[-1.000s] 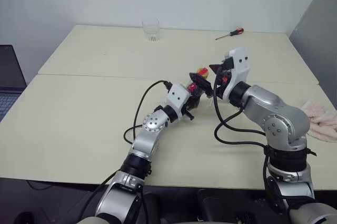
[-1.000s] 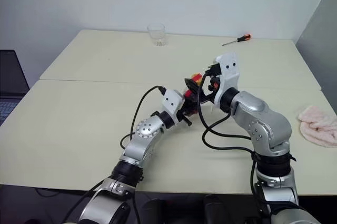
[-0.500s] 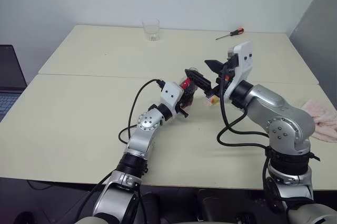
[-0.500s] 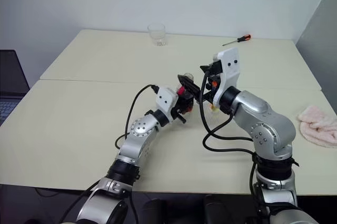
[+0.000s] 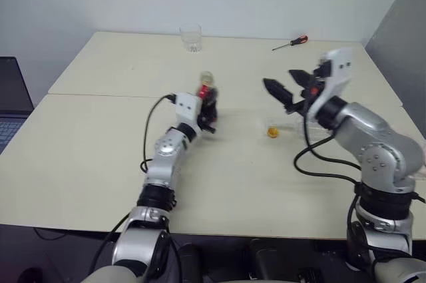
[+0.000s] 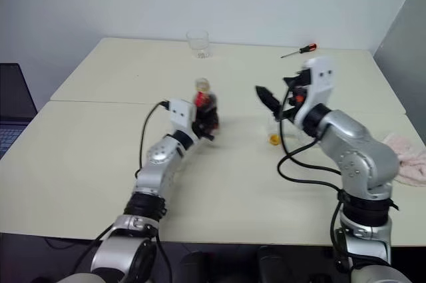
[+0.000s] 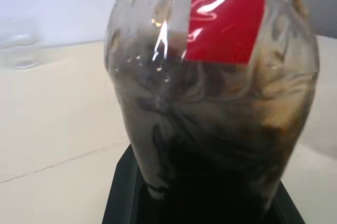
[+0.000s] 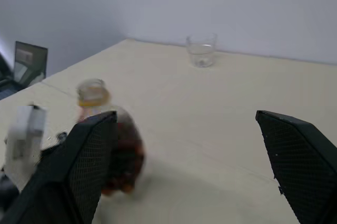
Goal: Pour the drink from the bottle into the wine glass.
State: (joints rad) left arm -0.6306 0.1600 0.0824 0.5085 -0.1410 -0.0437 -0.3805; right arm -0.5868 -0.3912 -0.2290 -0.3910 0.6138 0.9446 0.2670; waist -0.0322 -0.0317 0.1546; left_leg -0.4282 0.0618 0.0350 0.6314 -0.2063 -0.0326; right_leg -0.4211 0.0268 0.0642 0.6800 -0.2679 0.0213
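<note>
Next, my left gripper releases the bottle on the table just this side of the seam (image 5: 165, 120), nearer the laptop.
My left gripper (image 5: 206, 106) is shut on the bottle (image 5: 205, 94), which it holds upright just above the table, left of centre. The bottle is squat and clear, with a red label (image 7: 226, 16) and the dark brown drink (image 7: 210, 129) inside. Its mouth (image 8: 93, 93) looks uncapped. My right gripper (image 5: 278, 79) hangs open and empty above the table to the right of the bottle, well apart from it, pointing toward it. A small yellow-orange piece (image 5: 272, 132), which looks like the cap, lies on the table between the two arms. The wine glass lies on its side by the yellow-orange piece, partly hidden by my right arm.
A short clear tumbler (image 5: 191, 37) stands at the table's far edge. A red-handled screwdriver (image 5: 291, 43) lies at the far right. A pink cloth (image 6: 407, 151) rests at the right edge, and a laptop (image 5: 12, 100) sits left of the table (image 5: 86, 150).
A second ago both grippers met at the bottle's top in mid-table. The left gripper has carried the bottle leftward, the right gripper has pulled away to the right, and the yellow-orange piece now lies between them.
</note>
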